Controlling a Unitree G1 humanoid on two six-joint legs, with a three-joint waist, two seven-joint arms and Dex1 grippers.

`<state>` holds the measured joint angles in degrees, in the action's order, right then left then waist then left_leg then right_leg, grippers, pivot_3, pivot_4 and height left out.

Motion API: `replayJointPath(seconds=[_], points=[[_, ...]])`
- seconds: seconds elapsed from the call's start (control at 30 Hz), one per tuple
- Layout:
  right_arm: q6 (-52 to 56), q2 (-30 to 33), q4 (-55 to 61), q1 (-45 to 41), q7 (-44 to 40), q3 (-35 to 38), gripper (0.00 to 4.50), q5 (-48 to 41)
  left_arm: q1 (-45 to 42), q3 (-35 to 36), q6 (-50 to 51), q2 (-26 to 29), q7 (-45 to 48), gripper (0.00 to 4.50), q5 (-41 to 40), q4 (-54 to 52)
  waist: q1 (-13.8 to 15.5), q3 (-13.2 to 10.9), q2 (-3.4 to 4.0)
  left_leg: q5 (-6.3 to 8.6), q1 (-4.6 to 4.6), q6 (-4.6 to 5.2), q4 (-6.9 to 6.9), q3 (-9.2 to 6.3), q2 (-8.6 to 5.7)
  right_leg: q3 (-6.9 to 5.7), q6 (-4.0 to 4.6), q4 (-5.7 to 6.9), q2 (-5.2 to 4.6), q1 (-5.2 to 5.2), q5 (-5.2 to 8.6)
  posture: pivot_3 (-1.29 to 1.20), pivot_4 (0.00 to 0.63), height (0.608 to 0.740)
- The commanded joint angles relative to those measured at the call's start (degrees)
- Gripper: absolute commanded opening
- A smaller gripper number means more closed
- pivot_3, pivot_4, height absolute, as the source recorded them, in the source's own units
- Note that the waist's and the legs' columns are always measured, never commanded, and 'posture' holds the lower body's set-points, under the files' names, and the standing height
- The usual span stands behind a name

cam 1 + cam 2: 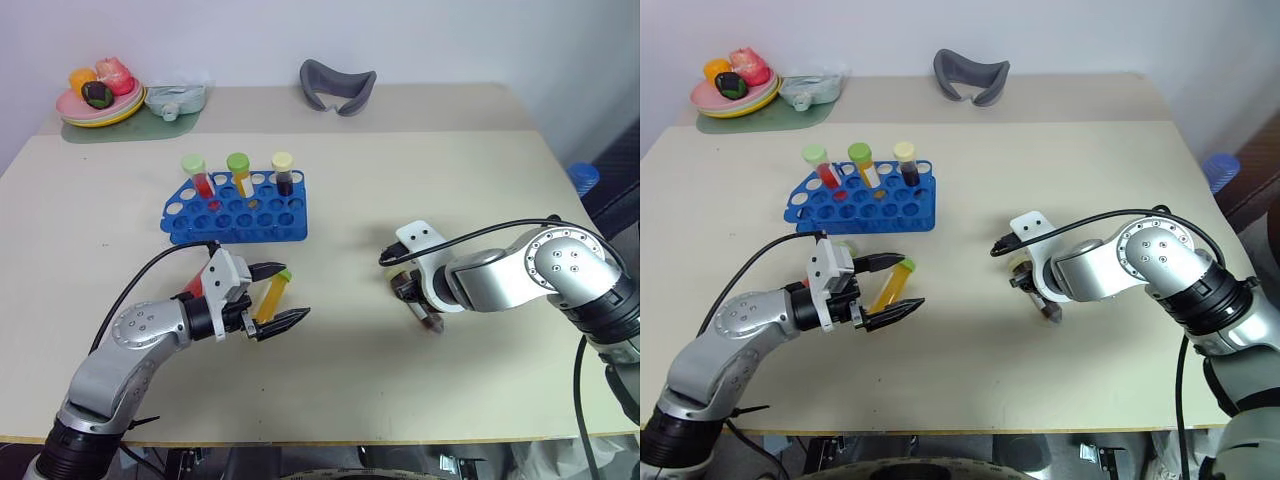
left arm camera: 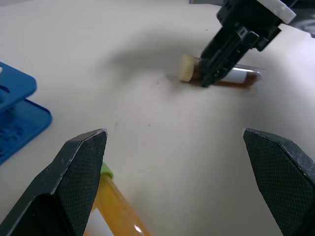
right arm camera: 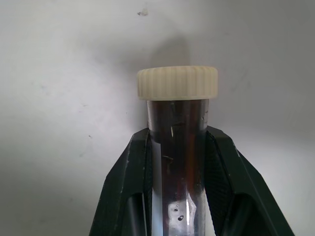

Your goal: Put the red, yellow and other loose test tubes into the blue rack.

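Note:
Next, I set the brown tube with my right gripper into the blue rack's front-row hole before the dark tube (image 1: 286, 219).
The blue rack (image 1: 240, 212) stands at the centre left of the table with three capped tubes upright in its back row: a red one (image 1: 196, 172), a yellow one (image 1: 239, 168) and a dark one (image 1: 284, 170). A loose yellow tube (image 1: 272, 295) with a green cap lies on the table in front of the rack. My left gripper (image 1: 296, 290) is open, one finger on each side of that tube and not closed on it. To the right, my right gripper (image 1: 425, 315) points down and is shut on a brown tube (image 3: 178, 142) with a cream cap, which lies at table level (image 2: 231, 78).
At the back left, a plate of toy food (image 1: 98, 100) rests on a green mat beside a clear pouch (image 1: 176, 98). A grey curved object (image 1: 337, 88) sits at the back centre. Something red (image 1: 192, 287) shows behind my left gripper's body. A blue cap (image 1: 583, 177) shows beyond the table's right edge.

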<state>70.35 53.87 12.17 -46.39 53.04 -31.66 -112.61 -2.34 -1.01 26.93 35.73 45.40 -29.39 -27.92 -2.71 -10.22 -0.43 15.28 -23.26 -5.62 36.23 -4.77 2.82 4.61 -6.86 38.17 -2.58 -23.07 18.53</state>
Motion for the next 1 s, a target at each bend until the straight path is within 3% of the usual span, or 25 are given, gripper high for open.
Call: replayJointPath(seconds=[0.03,0.13,0.27,0.33,0.6,0.77,1.0], points=[[-3.94,-2.96,3.92,-3.31,-4.68,6.59,0.83,3.04,1.23,5.28,0.51,-0.57,-2.81,4.50,-2.04,-1.80,-0.06,-0.02,0.03,0.00,-0.01,0.00,0.00,0.00,0.00,0.01,0.00,0.02,0.00,-0.03,0.00,0.00,0.150,0.740],[-10.03,-6.14,10.26,-3.37,-21.09,11.85,0.83,19.58,3.72,11.15,-0.75,-1.79,-6.22,4.50,-2.30,-0.95,0.14,-0.04,0.06,0.00,-0.06,0.00,-0.05,-0.01,0.02,-0.01,0.00,0.05,0.02,-0.14,0.00,0.00,0.150,0.740],[-24.34,-9.94,14.18,-1.81,-43.45,10.64,0.83,45.39,5.99,17.41,-5.60,-5.45,-10.37,4.50,-0.97,2.99,0.37,-0.03,0.05,0.00,-0.08,0.00,-0.04,-0.01,0.01,-0.05,-0.01,-0.03,0.00,-0.13,0.00,0.00,0.150,0.740],[-32.96,-16.22,10.73,-0.19,-50.03,10.45,0.83,54.03,6.54,18.90,-8.44,-7.42,-10.63,4.50,-1.30,3.84,0.31,-0.01,0.03,0.00,-0.08,-0.01,-0.03,-0.01,0.01,-0.06,-0.01,-0.04,-0.02,-0.10,0.00,0.00,0.150,0.740],[-58.15,-38.38,-9.22,2.96,-62.03,6.17,0.83,83.46,7.08,19.96,-13.81,-10.37,-12.56,4.50,0.51,6.40,0.08,0.00,0.02,-0.05,-0.03,-0.10,-0.02,0.00,0.00,-0.06,-0.01,0.09,-0.02,-0.10,-0.01,0.00,0.150,0.740],[-66.03,-47.69,-19.94,3.69,-64.79,7.90,0.83,91.65,8.14,18.69,-15.11,-11.85,-13.26,4.50,1.03,6.79,-0.01,0.00,0.02,-0.10,-0.03,-0.18,-0.02,0.00,0.00,-0.06,-0.01,0.14,-0.04,-0.11,-0.02,0.00,0.150,0.740],[-71.12,-54.92,-31.02,1.71,-67.34,11.62,0.83,98.10,8.21,17.78,-15.63,-12.61,-13.29,4.50,1.41,7.35,-0.13,0.01,0.04,-0.13,0.02,-0.23,-0.02,0.00,0.00,-0.06,-0.01,0.23,-0.03,-0.11,-0.02,0.00,0.150,0.740]])
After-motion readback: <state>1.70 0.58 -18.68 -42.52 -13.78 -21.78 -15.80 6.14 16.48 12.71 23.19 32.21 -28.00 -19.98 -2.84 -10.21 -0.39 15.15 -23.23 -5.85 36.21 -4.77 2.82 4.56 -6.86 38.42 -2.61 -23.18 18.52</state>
